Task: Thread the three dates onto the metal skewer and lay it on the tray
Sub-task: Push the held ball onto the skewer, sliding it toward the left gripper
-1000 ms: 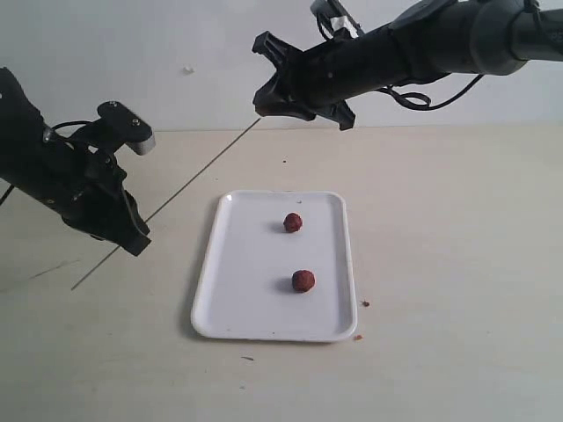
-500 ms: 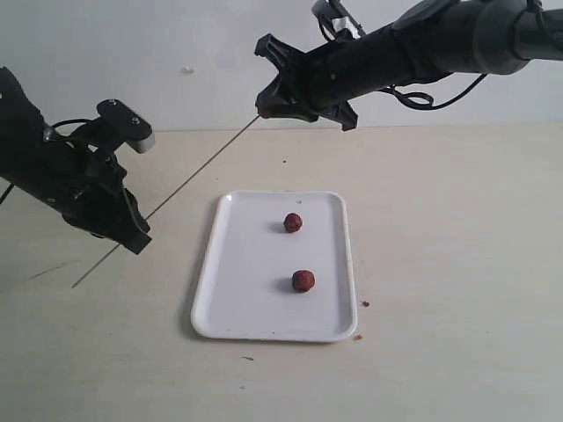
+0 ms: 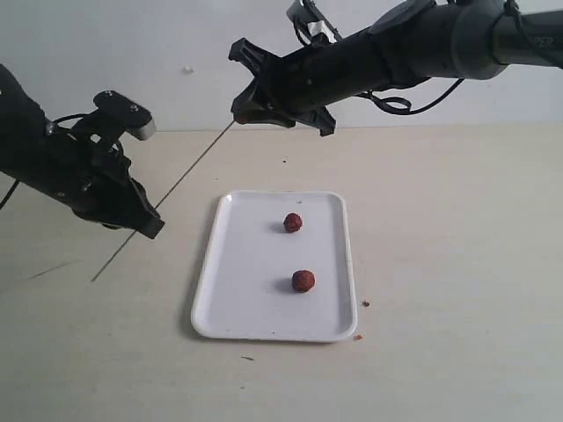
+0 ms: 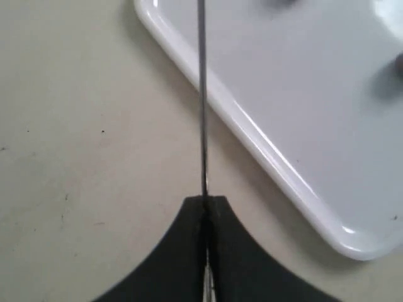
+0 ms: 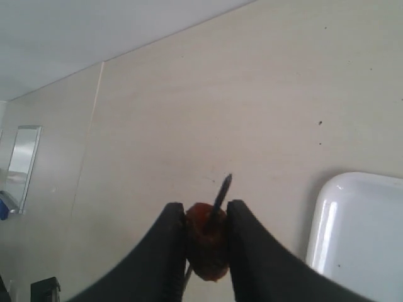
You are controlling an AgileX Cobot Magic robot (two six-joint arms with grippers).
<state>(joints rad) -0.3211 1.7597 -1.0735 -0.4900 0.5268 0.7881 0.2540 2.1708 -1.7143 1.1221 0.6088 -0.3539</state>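
Observation:
The robot's right gripper should release the date partway down the metal skewer [image 3: 197, 146], above the left gripper.
My left gripper [image 3: 149, 224] [image 4: 205, 200] is shut on the metal skewer [image 3: 185, 172] [image 4: 202, 94], which slants up and to the right from it. Up at the skewer's far end, my right gripper [image 3: 237, 110] [image 5: 206, 214] is shut on one dark red date [image 5: 206, 242]. The skewer's tip [image 5: 221, 189] pokes out through that date between the fingers. Two more dates [image 3: 293, 222] [image 3: 303, 281] lie on the white tray [image 3: 242, 264] [image 4: 283, 126] in the middle of the table. The tray sits just right of the left gripper.
Small brown crumbs [image 3: 364, 304] lie on the table off the tray's front right corner. A pale wall stands behind the table.
The right gripper with its date has moved left along the skewer toward the left gripper, and the left gripper has shifted right and tilted.

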